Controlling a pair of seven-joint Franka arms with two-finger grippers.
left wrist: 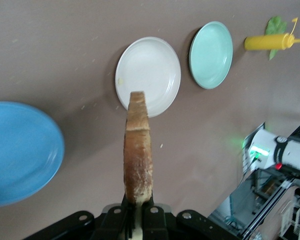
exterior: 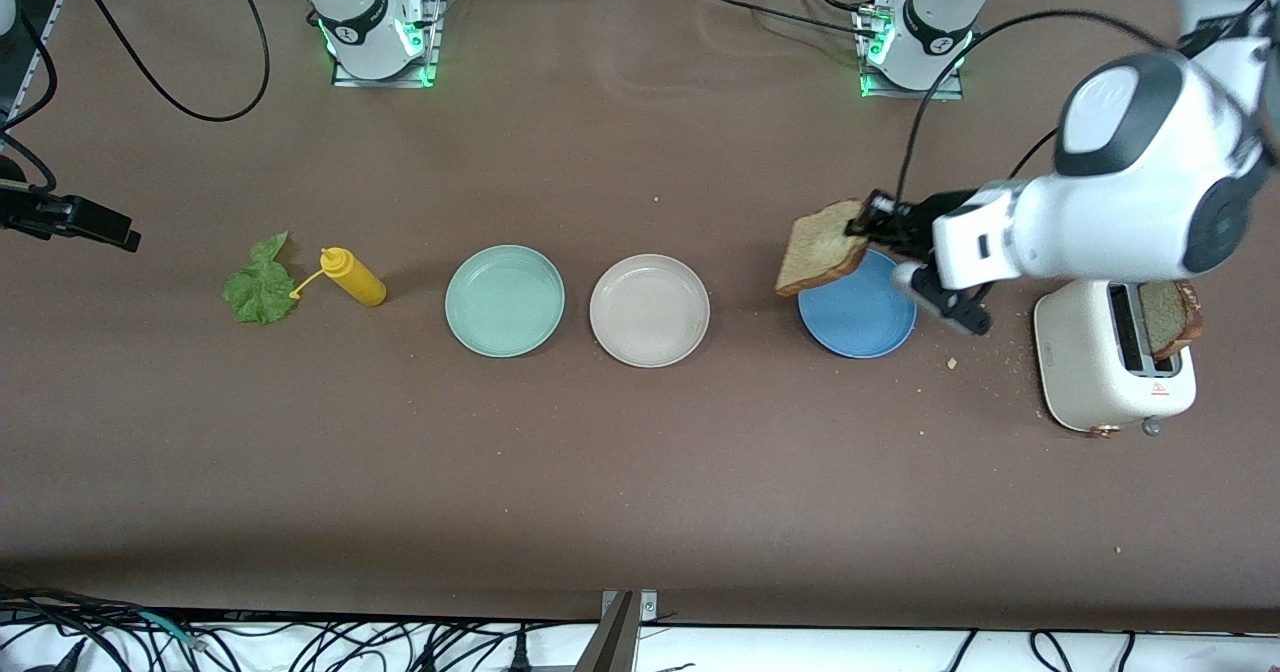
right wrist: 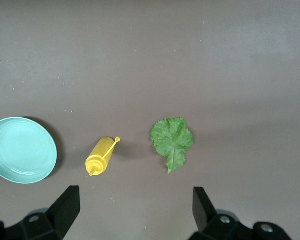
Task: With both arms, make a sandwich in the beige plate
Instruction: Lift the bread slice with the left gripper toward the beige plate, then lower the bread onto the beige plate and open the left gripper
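The robot's left gripper will put the bread slice down on the beige plate (exterior: pixel 662 318) (left wrist: pixel 140 79), a little toward the blue plate.
My left gripper (exterior: pixel 862 224) is shut on the edge of a brown toasted bread slice (exterior: pixel 822 249), held on edge in the air over the rim of the blue plate (exterior: pixel 860 317). The wrist view shows the slice (left wrist: pixel 138 150) edge-on between the pads of this gripper (left wrist: pixel 138 201). The beige plate (exterior: pixel 650 310) (left wrist: pixel 155 70) lies bare between the blue and mint-green plates. A second slice (exterior: pixel 1170 317) stands in the toaster (exterior: pixel 1090 362). The green lettuce leaf (exterior: pixel 260 287) (right wrist: pixel 172 140) lies flat toward the right arm's end. My right gripper (right wrist: pixel 135 191) hangs open above the table near it, holding nothing.
The mint-green plate (exterior: pixel 505 300) (right wrist: pixel 20 150) sits beside the beige one. A yellow squeeze bottle (exterior: pixel 352 275) (right wrist: pixel 101 157) stands upright between that plate and the lettuce. Crumbs dot the table near the toaster, which stands at the left arm's end.
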